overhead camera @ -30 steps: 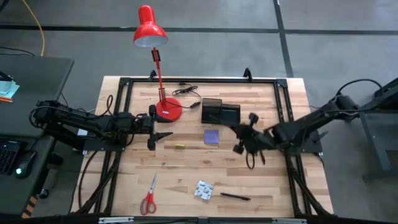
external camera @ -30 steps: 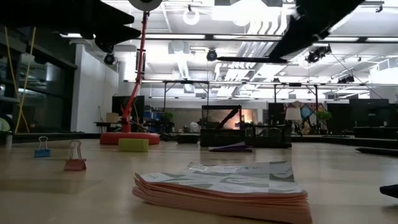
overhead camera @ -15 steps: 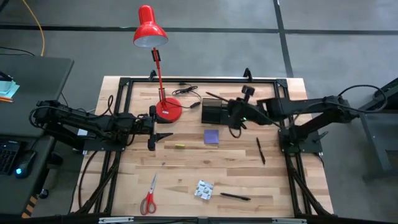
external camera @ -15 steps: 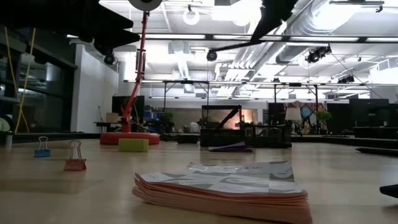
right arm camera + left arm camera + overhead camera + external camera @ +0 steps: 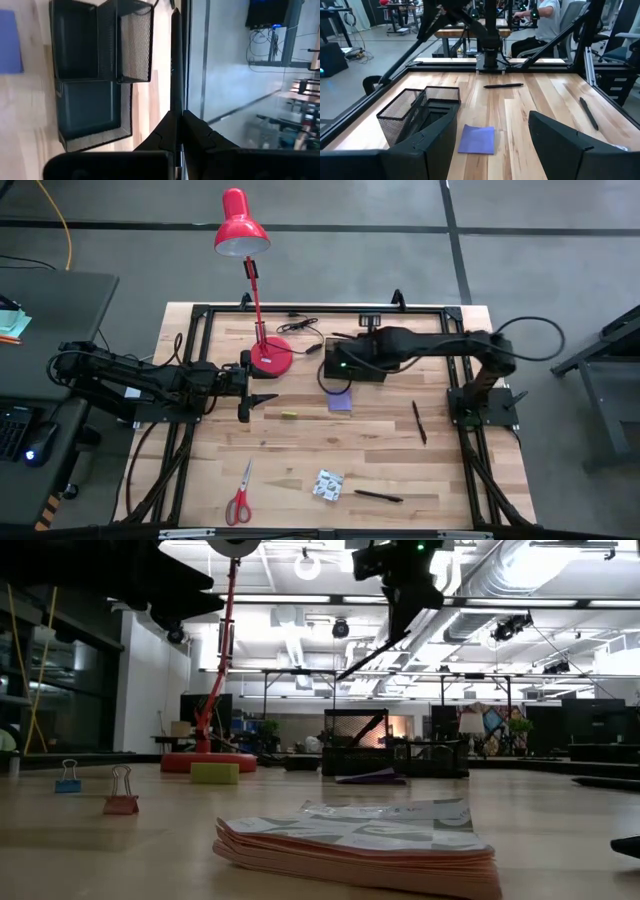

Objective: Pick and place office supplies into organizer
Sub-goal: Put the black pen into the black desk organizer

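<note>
I need to use my right gripper to set the black pen down in the organizer's far mesh compartment (image 5: 339, 343) (image 5: 134, 42), over toward the red lamp.
My right gripper (image 5: 364, 343) hovers above the far side of the black mesh organizer (image 5: 370, 373), shut on a thin black pen (image 5: 344, 336). The organizer's compartments (image 5: 87, 107) lie below it. My left gripper (image 5: 262, 392) waits open near the red lamp base, pointing at the purple notepad (image 5: 476, 139). The notepad (image 5: 340, 400) lies flat just near of the organizer. Two more pens (image 5: 419, 423) (image 5: 377, 496), the red-handled scissors (image 5: 239, 495), the patterned packet (image 5: 327, 485) and the yellow piece (image 5: 289, 415) lie on the table. My right gripper pinches the pen between its two fingers (image 5: 197, 131) at one end (image 5: 176, 107). The pen runs along the fingers and sticks out ahead of them toward the table's left. It is lifted clear and slants down to the left (image 5: 365, 658), above the organizer's far side.
The red desk lamp stands on its base (image 5: 270, 357) left of the organizer, with a black cable (image 5: 305, 328) beside it. Two binder clips (image 5: 68, 777) (image 5: 121, 796) stand on the table's left part. A black metal frame (image 5: 300, 310) runs round the table.
My right gripper, holding the pen throughout, has swung from the table's middle right toward the far edge and to the left, ending above the organizer. The pen has tipped from about level to slanting down to the left. A pen that the arm had covered now shows.
</note>
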You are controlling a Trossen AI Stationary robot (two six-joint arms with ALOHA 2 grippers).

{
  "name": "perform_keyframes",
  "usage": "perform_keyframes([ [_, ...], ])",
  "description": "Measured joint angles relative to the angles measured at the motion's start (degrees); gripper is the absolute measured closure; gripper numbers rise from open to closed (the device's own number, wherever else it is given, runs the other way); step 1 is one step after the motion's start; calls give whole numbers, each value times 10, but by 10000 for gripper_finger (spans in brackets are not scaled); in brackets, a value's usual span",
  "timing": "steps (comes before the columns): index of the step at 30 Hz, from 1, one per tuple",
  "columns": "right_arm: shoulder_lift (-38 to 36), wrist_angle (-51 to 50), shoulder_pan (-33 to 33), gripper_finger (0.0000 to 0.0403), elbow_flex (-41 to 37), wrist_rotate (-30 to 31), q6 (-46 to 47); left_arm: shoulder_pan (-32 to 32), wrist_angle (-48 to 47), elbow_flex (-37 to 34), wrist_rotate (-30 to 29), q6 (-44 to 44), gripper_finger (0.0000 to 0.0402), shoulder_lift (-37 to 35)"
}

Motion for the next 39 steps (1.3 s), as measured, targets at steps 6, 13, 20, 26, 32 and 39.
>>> perform_keyframes([
  [6,62,-86,2,403,83,11,-7,0,-3,0,0,0,169,0],
  [13,107,-131,3,403,134,16,-94,0,-4,0,0,0,169,0],
  [20,126,-164,2,403,140,19,-128,0,-4,0,0,0,169,0],
  [26,128,-157,2,403,140,13,-187,0,-4,0,0,0,169,0],
  [32,128,-95,-10,403,140,-10,-237,0,-4,0,0,0,169,0],
  [39,128,-84,-29,403,140,-13,-240,0,-4,0,0,0,169,0],
])
